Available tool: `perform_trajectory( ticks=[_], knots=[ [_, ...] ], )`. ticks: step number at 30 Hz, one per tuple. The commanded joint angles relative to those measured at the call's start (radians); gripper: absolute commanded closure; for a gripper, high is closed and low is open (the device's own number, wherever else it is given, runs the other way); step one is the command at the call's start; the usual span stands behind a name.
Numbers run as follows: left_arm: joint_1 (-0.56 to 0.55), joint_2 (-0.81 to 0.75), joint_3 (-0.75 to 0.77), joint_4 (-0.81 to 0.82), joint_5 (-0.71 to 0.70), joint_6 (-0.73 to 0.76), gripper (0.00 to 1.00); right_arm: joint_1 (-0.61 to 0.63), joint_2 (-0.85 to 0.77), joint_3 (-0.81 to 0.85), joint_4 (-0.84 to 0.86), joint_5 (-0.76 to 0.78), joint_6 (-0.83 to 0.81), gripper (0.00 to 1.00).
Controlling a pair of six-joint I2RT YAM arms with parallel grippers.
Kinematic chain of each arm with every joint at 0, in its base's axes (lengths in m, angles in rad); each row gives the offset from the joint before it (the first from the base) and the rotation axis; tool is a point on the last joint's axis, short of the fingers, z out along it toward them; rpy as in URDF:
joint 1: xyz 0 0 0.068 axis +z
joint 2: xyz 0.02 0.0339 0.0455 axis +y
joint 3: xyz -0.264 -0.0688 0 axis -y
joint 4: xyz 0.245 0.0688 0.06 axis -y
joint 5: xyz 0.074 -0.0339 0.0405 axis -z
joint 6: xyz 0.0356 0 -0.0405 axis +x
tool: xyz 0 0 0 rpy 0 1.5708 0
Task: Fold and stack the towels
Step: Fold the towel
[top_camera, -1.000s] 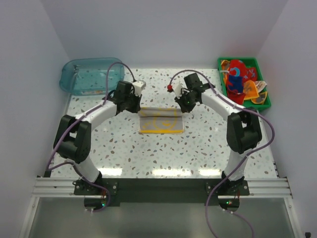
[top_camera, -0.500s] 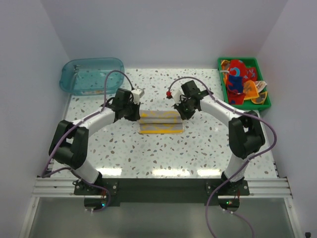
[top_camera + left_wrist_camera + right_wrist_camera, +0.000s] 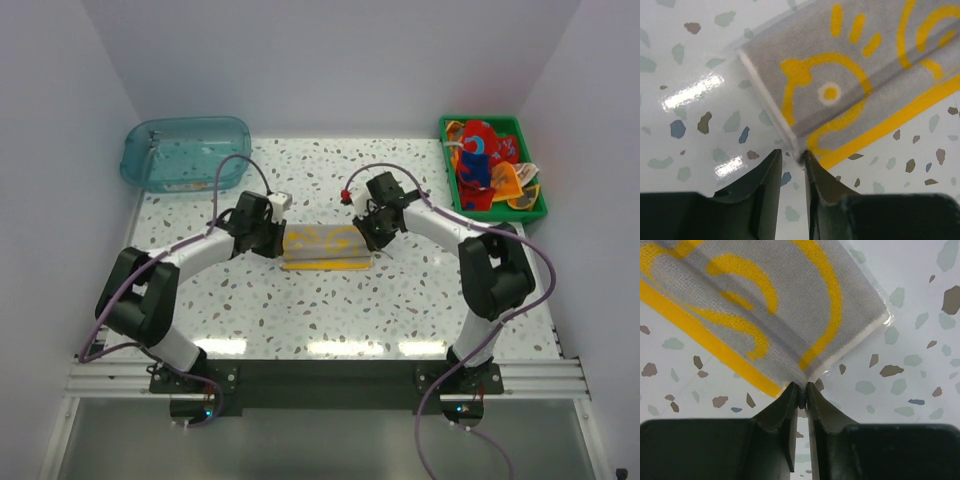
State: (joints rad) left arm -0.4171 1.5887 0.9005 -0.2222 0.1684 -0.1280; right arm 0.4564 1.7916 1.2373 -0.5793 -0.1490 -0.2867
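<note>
My left gripper is facing a towel top layer that stops short of the yellow border, so it should take the layer's loose corner (image 3: 801, 156) and draw it over the border.
A grey towel with yellow duck print (image 3: 323, 246) lies folded into a narrow band at the middle of the table. My left gripper (image 3: 278, 243) is at its left end. In the left wrist view the fingers (image 3: 790, 155) stand slightly apart, with the towel (image 3: 850, 75) corner only touching one fingertip. My right gripper (image 3: 370, 238) is at the right end. In the right wrist view it (image 3: 802, 387) is shut on the near corner of the towel (image 3: 765, 300). Several more towels (image 3: 485, 160), red, orange and patterned, lie heaped in the green tray (image 3: 500, 119).
A clear blue tub (image 3: 185, 150) stands at the back left. The green tray is at the back right against the wall. White walls close in the table on three sides.
Both grippers have moved toward the near side, bringing the towel's far edge over onto its near edge. The towel has gone from a partly folded shape, its far edge already lifted, to a narrow folded band.
</note>
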Motion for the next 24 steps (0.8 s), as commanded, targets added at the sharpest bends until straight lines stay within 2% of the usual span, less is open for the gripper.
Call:
perform_trajectory(
  ticks=[1,2,3,4,5,8,12,14,19,24],
  knots=[
    [0.003,-0.070,-0.014,-0.015,-0.095,-0.021,0.68,-0.004,-0.066,-0.013,-0.036,-0.010,0.050,0.82],
    [0.003,-0.088,-0.021,-0.017,-0.099,-0.025,0.60,0.001,-0.075,-0.013,-0.046,-0.027,0.067,0.79],
    [0.003,-0.108,-0.025,-0.022,-0.105,-0.031,0.43,0.007,-0.098,-0.013,-0.057,-0.055,0.076,0.76],
    [0.003,-0.152,-0.028,-0.032,-0.118,-0.047,0.36,0.011,-0.112,-0.016,-0.076,-0.060,0.089,0.71],
    [0.003,-0.177,-0.026,-0.039,-0.122,-0.056,0.31,0.019,-0.127,-0.019,-0.080,-0.061,0.124,0.70],
    [0.001,-0.269,-0.018,-0.059,-0.129,-0.117,0.28,0.027,-0.202,-0.041,-0.067,-0.126,0.173,0.66],
    [-0.014,-0.323,0.008,-0.046,-0.109,-0.215,0.29,0.028,-0.285,-0.081,0.034,-0.086,0.309,0.66],
    [-0.046,-0.302,0.047,-0.032,-0.089,-0.265,0.35,0.028,-0.285,-0.085,0.102,-0.064,0.398,0.66],
    [-0.146,-0.152,0.142,0.001,-0.104,-0.301,0.44,0.031,-0.248,-0.128,0.249,0.037,0.567,0.67],
    [-0.155,-0.038,0.101,0.078,-0.128,-0.295,0.56,0.036,-0.189,-0.183,0.360,0.092,0.627,0.67]
  ],
)
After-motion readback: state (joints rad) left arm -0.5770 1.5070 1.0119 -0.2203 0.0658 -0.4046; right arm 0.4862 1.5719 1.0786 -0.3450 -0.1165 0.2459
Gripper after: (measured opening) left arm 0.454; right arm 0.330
